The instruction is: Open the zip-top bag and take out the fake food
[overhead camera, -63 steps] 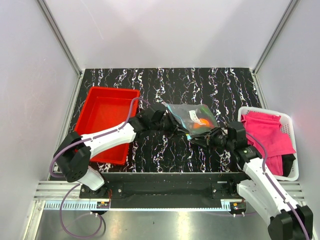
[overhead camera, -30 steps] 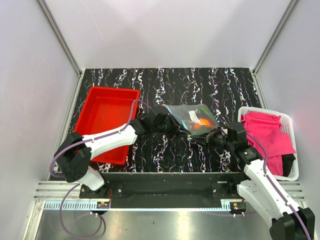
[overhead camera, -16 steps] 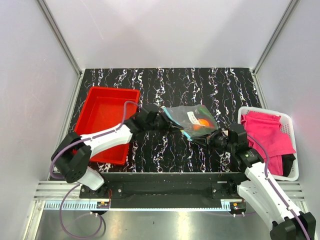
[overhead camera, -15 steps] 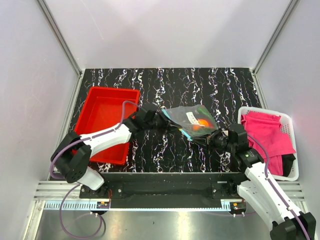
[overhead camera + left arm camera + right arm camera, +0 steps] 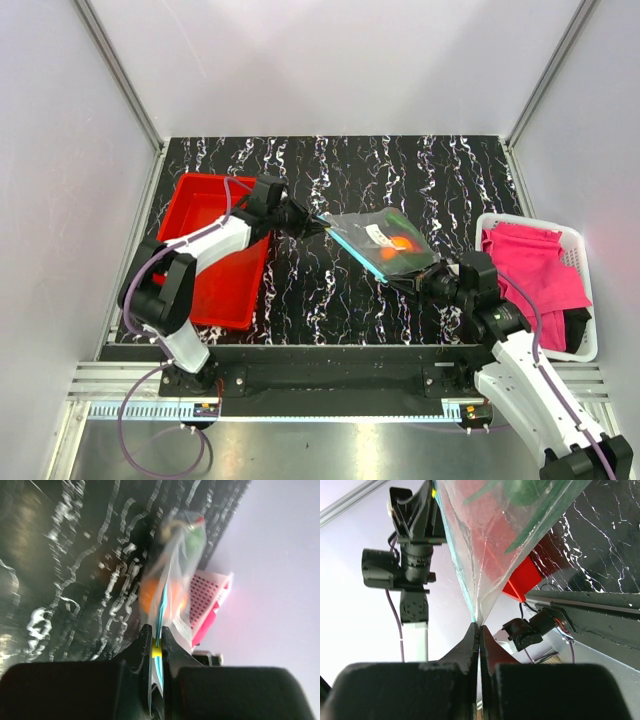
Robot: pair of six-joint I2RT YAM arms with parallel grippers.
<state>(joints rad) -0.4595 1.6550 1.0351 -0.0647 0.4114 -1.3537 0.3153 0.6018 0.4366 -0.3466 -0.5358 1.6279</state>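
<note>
Next, I let go with my right gripper, as it stretches the teal strip flat from the bag's corner, and take one edge of the bag nearer the strip's middle (image 5: 356, 252) to spread the bag's opening.
The clear zip-top bag (image 5: 385, 243) hangs stretched above the table between both grippers, its teal zip strip (image 5: 352, 251) running along the near edge. Inside it I see fake food: an orange fruit (image 5: 404, 243) and green pieces (image 5: 393, 221). My left gripper (image 5: 310, 224) is shut on the strip's left end, by the red tray; its wrist view shows a small yellow piece (image 5: 156, 651) and the teal strip (image 5: 162, 611) pinched between the fingers. My right gripper (image 5: 412, 283) is shut on the bag's near right corner (image 5: 479, 616). Green food (image 5: 530, 492) shows through the bag (image 5: 490, 540).
A red tray (image 5: 200, 181) lies at the left, under my left arm. A white basket (image 5: 500, 221) with a pink cloth (image 5: 535, 265) stands at the right edge. Grey walls close in the black marbled table (image 5: 400, 165).
My left gripper has travelled left and away along the zip strip, from mid-table to the tray's corner. The bag now hangs stretched longer; the right gripper has barely moved.
</note>
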